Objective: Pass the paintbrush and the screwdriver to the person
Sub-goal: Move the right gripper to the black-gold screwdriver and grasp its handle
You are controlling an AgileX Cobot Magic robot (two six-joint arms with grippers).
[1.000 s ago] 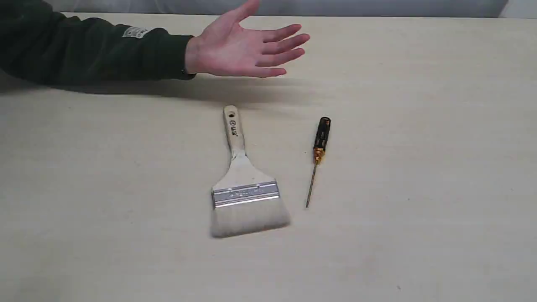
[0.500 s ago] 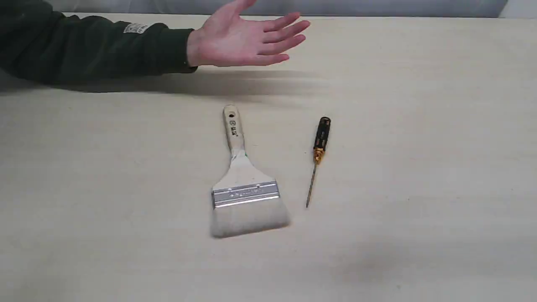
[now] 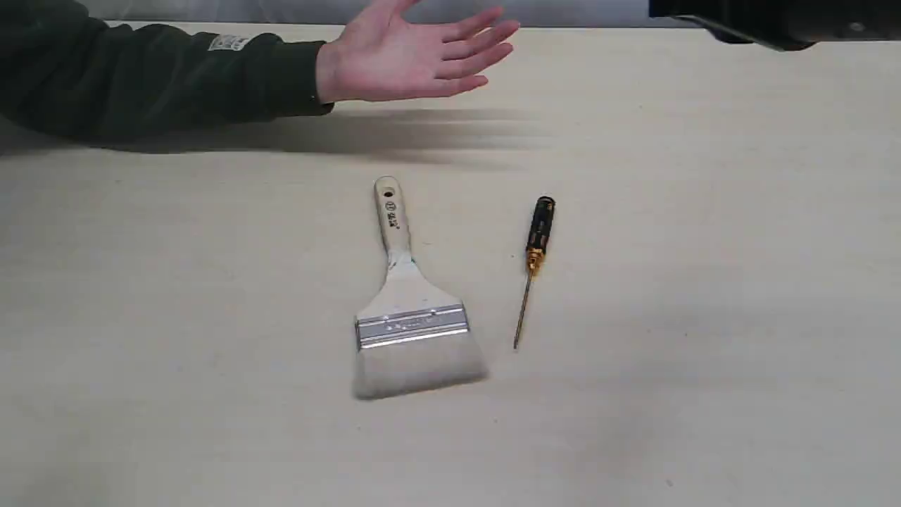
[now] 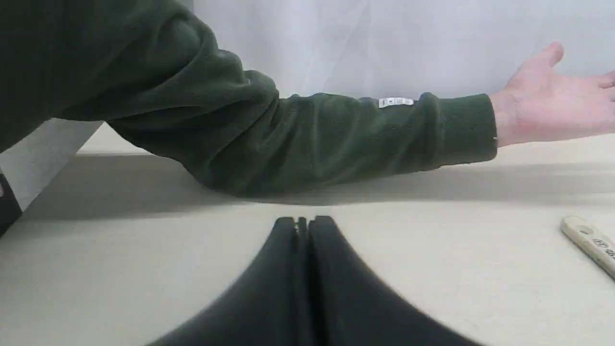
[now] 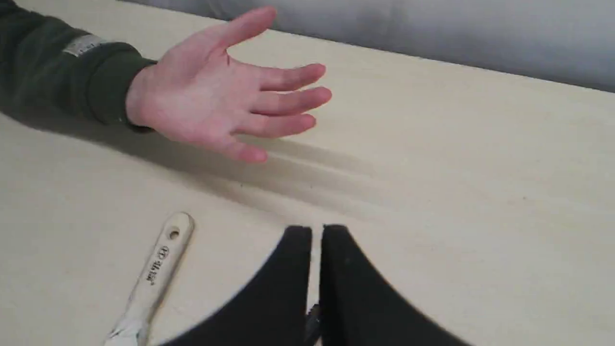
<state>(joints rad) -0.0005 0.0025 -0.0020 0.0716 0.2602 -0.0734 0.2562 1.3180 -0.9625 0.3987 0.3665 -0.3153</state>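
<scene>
I need to move my right gripper to the screwdriver next and close it on the middle of its black handle (image 3: 540,227).
The paintbrush (image 3: 412,326) lies flat mid-table, its pale handle (image 5: 161,262) pointing toward the person and its bristles toward the near edge. To its right lies the screwdriver (image 3: 538,236), black handle far, thin shaft near. The person's hand (image 3: 415,60) hovers palm-up above the far side of the table, on a dark green sleeve (image 3: 162,77). My left gripper (image 4: 302,222) is shut and holds nothing, low at the near side, well short of the sleeve (image 4: 312,139) and out of the exterior view. My right gripper (image 5: 316,231) is shut with only a thin slit showing, empty, well above the table. The right wrist view shows the end of the screwdriver's black handle.
A black part of the right arm (image 3: 760,21) juts in at the top right of the exterior view. The beige table (image 3: 704,282) meets a pale wall at the back. The tip of the brush handle (image 4: 588,242) shows in the left wrist view.
The person's hand has lifted a little and drifted toward the far edge. A black arm part has come into the top right of the exterior view. Brush and screwdriver have not moved.
</scene>
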